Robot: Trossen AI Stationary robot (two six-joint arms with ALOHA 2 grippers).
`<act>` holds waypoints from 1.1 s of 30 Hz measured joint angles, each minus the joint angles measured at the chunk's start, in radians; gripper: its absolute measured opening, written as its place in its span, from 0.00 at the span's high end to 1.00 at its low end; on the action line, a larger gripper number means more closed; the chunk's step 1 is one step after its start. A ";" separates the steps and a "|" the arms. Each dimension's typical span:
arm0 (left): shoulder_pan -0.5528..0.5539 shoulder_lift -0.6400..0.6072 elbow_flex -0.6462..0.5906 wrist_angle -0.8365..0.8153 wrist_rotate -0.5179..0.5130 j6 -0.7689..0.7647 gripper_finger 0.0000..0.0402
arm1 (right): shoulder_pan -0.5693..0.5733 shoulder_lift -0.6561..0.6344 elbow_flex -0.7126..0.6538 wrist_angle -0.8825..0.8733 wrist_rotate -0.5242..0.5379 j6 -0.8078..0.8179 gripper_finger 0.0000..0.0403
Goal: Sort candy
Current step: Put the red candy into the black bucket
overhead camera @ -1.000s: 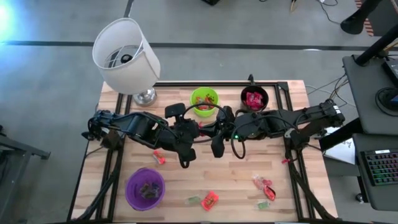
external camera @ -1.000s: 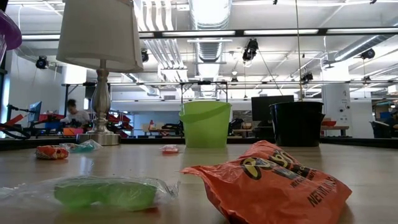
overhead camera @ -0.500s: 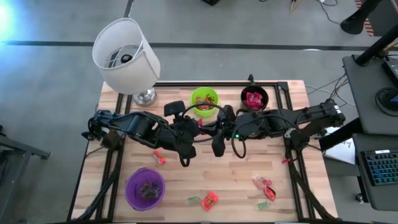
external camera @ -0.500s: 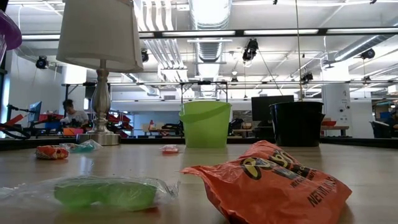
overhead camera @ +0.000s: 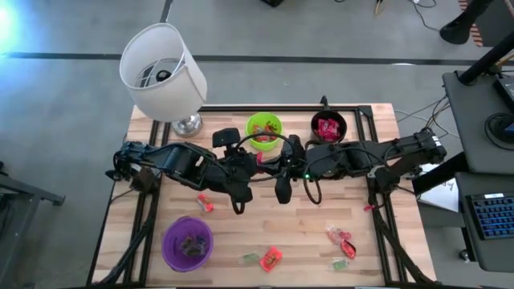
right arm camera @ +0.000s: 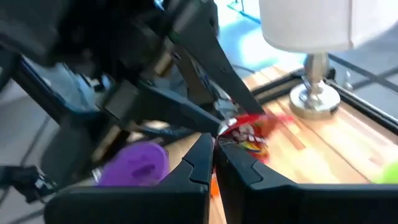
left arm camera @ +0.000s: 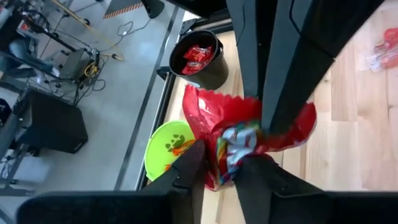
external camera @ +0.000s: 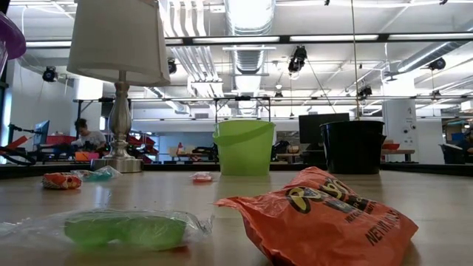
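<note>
My right fingers catch only the red packet's edge; they should open and take the packet's middle [right arm camera: 250,137] before carrying it to the black cup.
A red crinkly candy packet [left arm camera: 249,134] hangs in the air between both grippers, over the middle of the table [overhead camera: 321,213]. My left gripper [left arm camera: 217,155] and my right gripper [right arm camera: 214,146] meet there tip to tip, each shut on it. The high view shows only a red speck of the packet [overhead camera: 259,159] between the arms. Loose candy lies on the boards: a red sweet [overhead camera: 205,201], a green sweet [overhead camera: 250,258] beside an orange packet [overhead camera: 271,257], and red sweets [overhead camera: 340,237] with a green one [overhead camera: 345,262]. My left gripper pinches the red packet between its two fingers at the crumpled lower end [left arm camera: 225,167], coming level from the table's left. The packet is lifted clear of the table. My right gripper pinches the opposite side of the packet [right arm camera: 239,138] between its fingers, coming level from the table's right.
A green cup [overhead camera: 263,128] and a black cup [overhead camera: 328,127] holding red sweets stand at the far edge. A purple cup [overhead camera: 188,242] stands near the left front. A lamp [overhead camera: 165,72] stands on the far left corner. The low view shows the orange packet [external camera: 325,210] up close.
</note>
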 joint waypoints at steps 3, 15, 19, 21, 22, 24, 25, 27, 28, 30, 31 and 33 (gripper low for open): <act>0.001 -0.001 0.002 0.004 -0.014 0.009 0.92 | -0.001 0.003 0.000 0.059 0.001 -0.016 0.98; 0.002 -0.002 0.002 -0.007 -0.022 0.027 0.98 | -0.026 0.001 0.000 0.037 0.000 0.023 0.86; 0.002 -0.002 0.002 -0.015 -0.019 0.026 0.98 | -0.026 -0.001 0.000 0.016 0.001 0.062 0.79; 0.002 -0.002 0.001 -0.014 -0.022 0.025 0.98 | -0.026 -0.002 0.000 0.015 0.002 0.064 0.75; 0.002 -0.002 0.001 -0.014 -0.031 0.025 0.98 | -0.027 -0.001 0.000 0.015 0.004 0.064 0.73; 0.002 -0.002 0.001 -0.015 -0.046 0.025 0.99 | -0.029 0.003 0.000 0.017 0.007 0.065 0.70; 0.002 -0.002 0.000 -0.016 -0.048 0.025 0.99 | -0.029 0.008 0.000 0.020 0.008 0.066 0.68; 0.002 -0.002 0.000 -0.022 -0.050 0.025 0.99 | -0.033 0.016 0.002 0.023 0.008 0.067 0.66; 0.002 -0.002 0.000 -0.023 -0.050 0.027 0.99 | -0.035 0.019 0.002 0.021 0.009 0.072 0.64; 0.002 -0.002 0.000 -0.027 -0.052 0.027 0.99 | -0.039 0.020 0.002 0.020 0.009 0.082 0.62; 0.003 -0.002 0.000 -0.032 -0.052 0.027 0.99 | -0.040 0.020 0.002 0.020 0.009 0.082 0.62; 0.002 -0.002 0.000 -0.055 -0.053 0.022 0.99 | -0.040 0.013 0.002 0.013 0.011 0.077 0.61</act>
